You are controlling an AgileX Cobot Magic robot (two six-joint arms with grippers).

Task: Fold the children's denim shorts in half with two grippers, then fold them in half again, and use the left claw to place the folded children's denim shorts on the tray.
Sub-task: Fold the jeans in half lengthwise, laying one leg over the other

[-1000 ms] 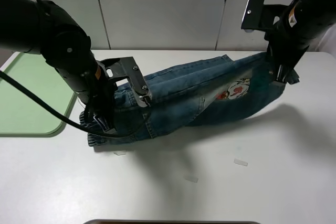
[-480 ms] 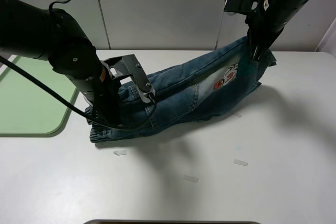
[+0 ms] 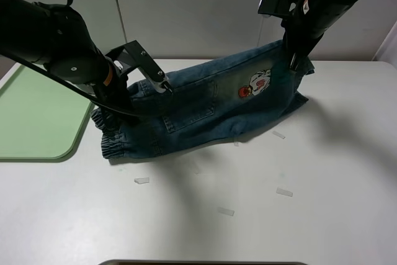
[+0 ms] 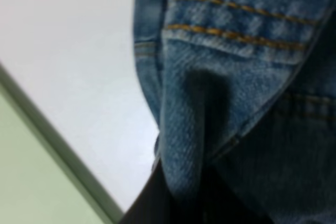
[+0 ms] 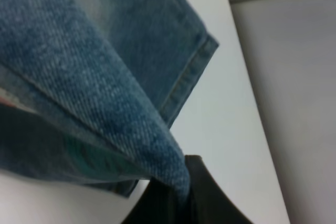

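Observation:
The raised end of the denim shorts, now hanging above the white table, will be released by my right gripper over the lower leg's hem [image 3: 285,82] [image 5: 188,80] close to the grey wall.
The blue denim shorts [image 3: 205,107] hang stretched between my two grippers above the white table, cartoon patches [image 3: 255,83] facing the camera. The elastic waistband [image 3: 121,147] still rests on the table at the left. My left gripper [image 3: 118,100], the bulky black arm end, is shut on the shorts' left part; the left wrist view shows a denim fold [image 4: 210,108] pinched at the jaws. My right gripper [image 3: 296,60] is shut on the raised right end of the shorts; the right wrist view shows denim [image 5: 105,93] running into the jaws. The light-green tray [image 3: 34,116] lies at the far left.
Several small white tape scraps [image 3: 225,211] lie on the table in front of the shorts. A grey panelled wall [image 3: 186,10] stands behind. The tray's rim [image 4: 58,153] shows close to my left gripper in the left wrist view.
Both grippers have carried the shorts back and leftward. The right end swung in; the left gripper moved back, the left part still resting on the table.

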